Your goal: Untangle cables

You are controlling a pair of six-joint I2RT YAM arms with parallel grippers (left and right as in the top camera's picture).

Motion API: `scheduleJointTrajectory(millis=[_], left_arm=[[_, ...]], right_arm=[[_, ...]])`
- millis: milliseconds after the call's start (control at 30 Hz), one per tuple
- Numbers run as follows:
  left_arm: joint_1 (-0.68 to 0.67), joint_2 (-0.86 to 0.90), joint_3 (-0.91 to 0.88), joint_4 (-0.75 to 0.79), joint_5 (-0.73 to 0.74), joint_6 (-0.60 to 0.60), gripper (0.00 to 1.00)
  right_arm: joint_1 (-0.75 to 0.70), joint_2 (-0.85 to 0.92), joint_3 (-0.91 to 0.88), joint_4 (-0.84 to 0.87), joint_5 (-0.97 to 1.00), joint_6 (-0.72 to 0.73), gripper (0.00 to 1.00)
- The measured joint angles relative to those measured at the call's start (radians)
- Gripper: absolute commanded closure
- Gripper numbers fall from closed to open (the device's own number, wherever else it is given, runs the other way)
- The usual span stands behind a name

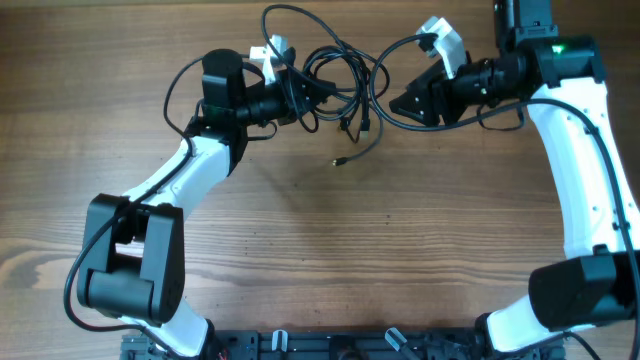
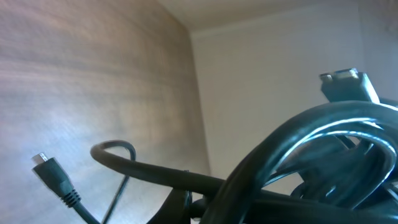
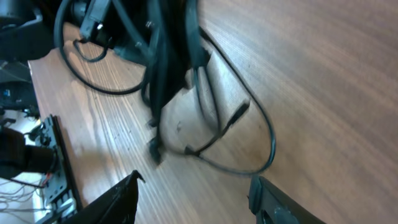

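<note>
My left gripper will open its fingers, as the tangle's loops bulge to one side of them, and close around the bundled cables [image 1: 326,90] before I pull one out.
The cables [image 1: 345,80] form a loose black tangle at the far middle of the table, with small plug ends [image 1: 340,160] trailing toward me. My left gripper [image 1: 308,90] is shut on the tangle's left side. In the left wrist view thick cable loops [image 2: 311,155] fill the lower right and a plug [image 2: 48,169] hangs at the lower left. My right gripper [image 1: 396,103] stands just right of the tangle, open and holding nothing. In the right wrist view its fingertips [image 3: 127,186] are spread wide, and the cables [image 3: 168,68] and one thin loop [image 3: 264,130] lie beyond them.
The wooden table [image 1: 330,250] runs out to a metal rail [image 1: 300,345] at the near edge. Thicker black wires [image 1: 190,80] run along both white arms. The left arm's wrist [image 3: 93,25] shows at the top left of the right wrist view.
</note>
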Motion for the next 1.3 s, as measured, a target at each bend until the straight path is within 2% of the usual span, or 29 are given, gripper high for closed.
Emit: scheduleJointTrajectory(millis=[133,267,367,467,600,667,733,800,833,933,1000,1167,1300], left_arm=[[0.000,0.000,0.000,0.000,0.098,-0.030,0.96],[0.000,0.000,0.000,0.000,0.136,-0.037,0.96],[0.000,0.000,0.000,0.000,0.145,-0.043,0.96],[0.000,0.000,0.000,0.000,0.145,-0.045,0.96],[0.000,0.000,0.000,0.000,0.148,-0.048,0.96],[0.000,0.000,0.000,0.000,0.148,-0.048,0.96],[0.000,0.000,0.000,0.000,0.148,-0.049,0.96],[0.000,0.000,0.000,0.000,0.148,-0.051,0.96],[0.000,0.000,0.000,0.000,0.148,-0.051,0.91],[0.000,0.000,0.000,0.000,0.148,-0.055,0.62],[0.000,0.000,0.000,0.002,0.148,-0.056,0.56],[0.000,0.000,0.000,0.000,0.148,-0.055,0.53],[0.000,0.000,0.000,0.001,0.147,-0.055,0.60]], right_arm=[[0.000,0.029,0.000,0.107,-0.016,0.002,0.43],[0.000,0.032,0.000,0.158,-0.032,0.018,0.43],[0.000,0.032,0.000,0.162,-0.058,0.025,0.48],[0.005,0.032,0.000,0.169,-0.085,0.035,0.62],[0.013,0.032,-0.003,0.177,-0.084,0.096,0.73],[0.013,0.032,-0.005,0.178,-0.073,0.143,0.87],[0.013,0.032,-0.005,0.181,-0.063,0.180,0.96],[0.013,0.032,-0.005,0.192,-0.046,0.232,0.96],[0.013,0.032,-0.005,0.195,-0.027,0.270,0.96],[0.008,0.032,-0.006,0.200,0.064,0.422,0.96],[-0.023,0.032,-0.007,0.200,0.089,0.495,0.96],[-0.190,0.032,-0.007,0.185,0.000,0.550,0.96],[-0.222,0.032,-0.007,0.170,-0.059,0.547,0.96]])
